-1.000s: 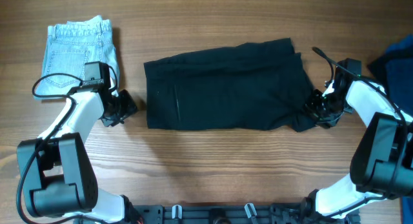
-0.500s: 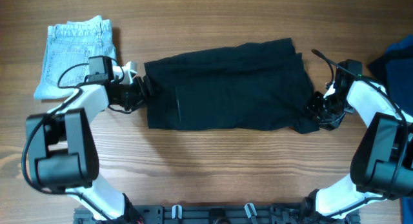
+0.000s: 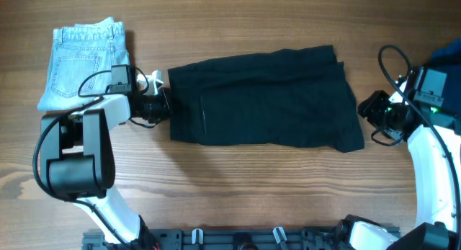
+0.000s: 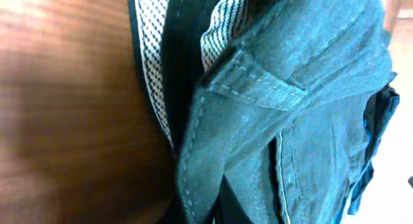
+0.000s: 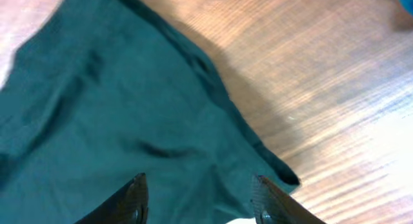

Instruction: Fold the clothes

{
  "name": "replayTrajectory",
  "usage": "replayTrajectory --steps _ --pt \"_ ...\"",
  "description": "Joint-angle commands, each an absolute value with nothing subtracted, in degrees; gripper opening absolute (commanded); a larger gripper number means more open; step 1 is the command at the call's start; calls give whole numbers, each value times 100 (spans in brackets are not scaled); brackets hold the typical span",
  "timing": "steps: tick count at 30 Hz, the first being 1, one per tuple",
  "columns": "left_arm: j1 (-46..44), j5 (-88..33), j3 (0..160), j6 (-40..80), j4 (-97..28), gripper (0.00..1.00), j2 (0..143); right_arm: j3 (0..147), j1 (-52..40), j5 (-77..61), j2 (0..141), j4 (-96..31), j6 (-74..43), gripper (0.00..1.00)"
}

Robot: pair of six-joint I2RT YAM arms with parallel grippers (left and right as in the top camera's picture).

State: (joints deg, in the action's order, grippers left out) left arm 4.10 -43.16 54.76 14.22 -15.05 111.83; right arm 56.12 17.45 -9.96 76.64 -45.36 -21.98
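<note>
Next, the left gripper releases the waistband of the dark garment (image 3: pixel 240 90) in the air, well above the table.
A dark, near-black garment (image 3: pixel 259 99) lies spread flat across the middle of the table. My left gripper (image 3: pixel 162 104) sits at its left edge, shut on the waistband. The left wrist view is filled by that waistband (image 4: pixel 258 82), showing a belt loop and white dotted lining, and my own fingers are barely visible. My right gripper (image 3: pixel 373 119) hangs just off the garment's right corner. In the right wrist view it (image 5: pixel 200 199) stands open above the cloth (image 5: pixel 97 121), with nothing between its fingertips (image 5: pixel 137 197).
Folded light-blue denim shorts (image 3: pixel 85 59) lie at the far left, just behind the left arm. A heap of dark blue clothing (image 3: pixel 445 63) sits at the right edge. Bare wooden table (image 3: pixel 252 185) stretches in front of the garment.
My left gripper moved right to the garment's left edge and shut on it. My right gripper let go of the right corner and rose straight up. The garment shifted slightly right.
</note>
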Motion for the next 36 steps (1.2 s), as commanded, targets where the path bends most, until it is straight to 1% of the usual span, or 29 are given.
replayTrajectory --steps 1,5,8,9,12,14,16,19,22,23,25,26,27,28,29,31,32,33,36 --pt "602 -3612 5454 1317 -2381 4 10849 5612 1693 -1514 7749 -4530 -1942 51" --pt "947 -3105 6149 1059 -3918 4 9946 5612 1647 -1511 7780 -4501 -1946 51" --pt "1105 -2781 6980 764 -4947 4 9319 5612 1647 -1514 7780 -4442 -1953 51" --pt "1103 -2279 7487 740 -5443 4 9133 5612 1647 -1514 7780 -4418 -1955 51" --pt "1037 -1789 8689 464 -6414 4 9074 5612 1647 -1514 7780 -4418 -1953 51" --pt "893 -1699 9109 467 -6657 4 9087 5612 1647 -1514 7780 -4416 -1955 51" --pt "532 -1682 9216 475 -6674 4 9087 5612 1647 -1516 7780 -4418 -1962 51" --pt "-189 -1684 9214 694 -6587 4 9282 5612 1647 -1553 7780 -4427 -1949 51" --pt "-982 -1678 9214 987 -6230 4 9607 5612 1647 -1559 7780 -4425 -1953 51" --pt "-1205 -1675 9214 1120 -6114 6 9747 5612 1647 -1559 7780 -4427 -1951 51" --pt "-1693 -1625 9214 1389 -5900 13 10112 5612 1647 -1568 7780 -4462 -1953 51" --pt "-1927 -1594 9214 1570 -5813 20 10333 5612 1647 -1608 7780 -4471 -1946 51" --pt "-2108 -1597 9214 1658 -5747 36 10516 5612 1647 -1649 7780 -4486 -1946 51" --pt "-2239 -1590 9214 1680 -5706 40 10650 5612 1647 -1664 7780 -4493 -1944 51" --pt "-2375 -1549 9216 1680 -5662 52 10787 5612 1647 -1662 7780 -4506 -1946 51" --pt "-2499 -1317 9216 1680 -5658 62 10857 5612 1647 -1662 7780 -4543 -1942 51" --pt "-2497 -1216 9236 1680 -5693 68 10833 5612 1647 -1662 7780 -4565 -1925 51" --pt "-2447 -1079 9330 1682 -5835 85 10763 5612 1647 -1662 7780 -4578 -1855 51" --pt "-2143 -746 9651 1680 -6333 90 10543 5612 1647 -1664 7780 -4617 -1796 52"
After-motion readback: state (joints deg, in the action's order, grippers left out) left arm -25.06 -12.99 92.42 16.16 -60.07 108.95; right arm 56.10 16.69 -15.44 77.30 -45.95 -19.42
